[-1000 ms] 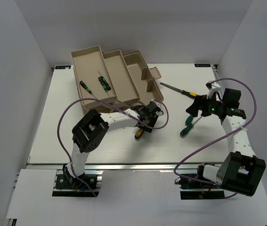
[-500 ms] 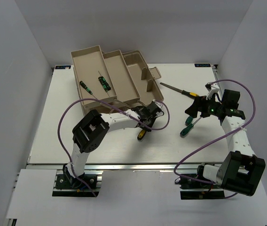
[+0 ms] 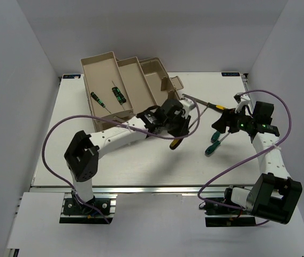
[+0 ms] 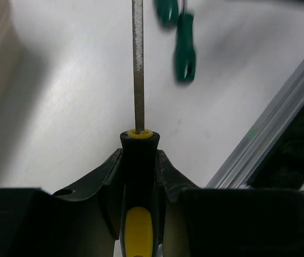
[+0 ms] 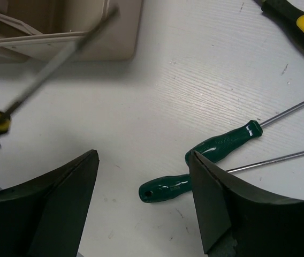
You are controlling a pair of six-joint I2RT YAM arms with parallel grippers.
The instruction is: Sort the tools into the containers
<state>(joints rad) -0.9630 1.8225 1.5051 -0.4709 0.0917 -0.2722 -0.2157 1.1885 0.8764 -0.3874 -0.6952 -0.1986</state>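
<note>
Next, the left gripper drops the yellow-and-black-handled tool in the beige toolbox's empty middle tray (image 3: 140, 91), beside the green-marked drivers' tray.
My left gripper (image 3: 176, 122) is shut on a yellow-and-black-handled tool (image 3: 173, 143) and holds it above the table, just right of the beige toolbox (image 3: 141, 91). In the left wrist view the fingers (image 4: 112, 166) clamp the handle (image 4: 138, 155), and its grey rough shaft points ahead. My right gripper (image 3: 222, 124) is open and empty over two green-handled screwdrivers (image 3: 214, 145). In the right wrist view (image 5: 141, 160) their handles (image 5: 222, 144) lie between and under its fingers. Three short green-marked drivers (image 3: 119, 93) lie in the toolbox's left tray.
A second tool with a black-and-yellow handle (image 3: 216, 106) lies on the table between the toolbox and my right gripper. It also shows in the right wrist view (image 5: 296, 21). The table's metal front rail (image 4: 270, 128) lies in front of the green handles (image 4: 185, 53).
My left arm has swung right and lifted the yellow-and-black-handled tool off the table in front of the toolbox. The right arm has not moved.
</note>
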